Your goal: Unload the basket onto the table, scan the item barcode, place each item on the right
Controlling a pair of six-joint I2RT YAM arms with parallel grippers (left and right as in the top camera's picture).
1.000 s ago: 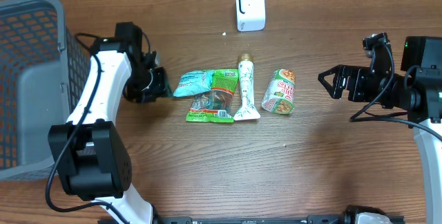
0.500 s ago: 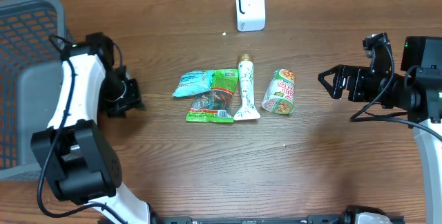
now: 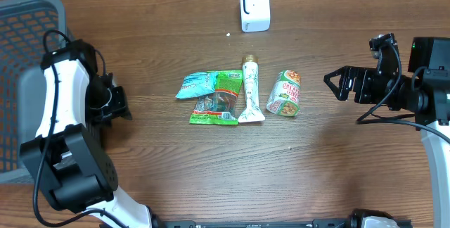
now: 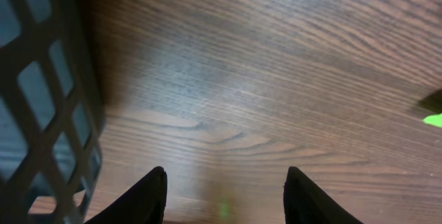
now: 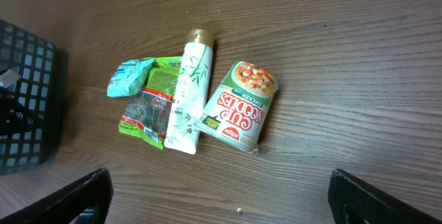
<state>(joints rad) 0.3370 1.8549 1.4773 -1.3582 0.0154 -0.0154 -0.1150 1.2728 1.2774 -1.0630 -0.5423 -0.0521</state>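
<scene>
Next, I move my right gripper to the middle of the cup of noodles (image 3: 285, 92) (image 5: 242, 106), beside the white tube, and close it there.
Several items lie together mid-table: a teal packet (image 3: 196, 84), a green snack packet (image 3: 218, 101), a white tube (image 3: 250, 91) and a cup of noodles (image 3: 285, 94). The right wrist view shows the cup of noodles (image 5: 238, 103) and the tube (image 5: 188, 92) too. A white scanner (image 3: 254, 6) stands at the back. My left gripper (image 3: 121, 107) is well left of the items, beside the basket. In its wrist view the left gripper (image 4: 224, 189) is open over bare wood. My right gripper (image 3: 336, 84) hovers right of the cup. The right gripper (image 5: 221, 203) is wide open and holds nothing.
A grey mesh basket (image 3: 28, 80) fills the left edge; its wall (image 4: 41, 113) is close on the left gripper's left side. Bare wooden table (image 3: 232, 165) stretches in front of the items.
My left arm has swung left, away from the teal packet and toward the basket. The items and the right arm have not moved.
</scene>
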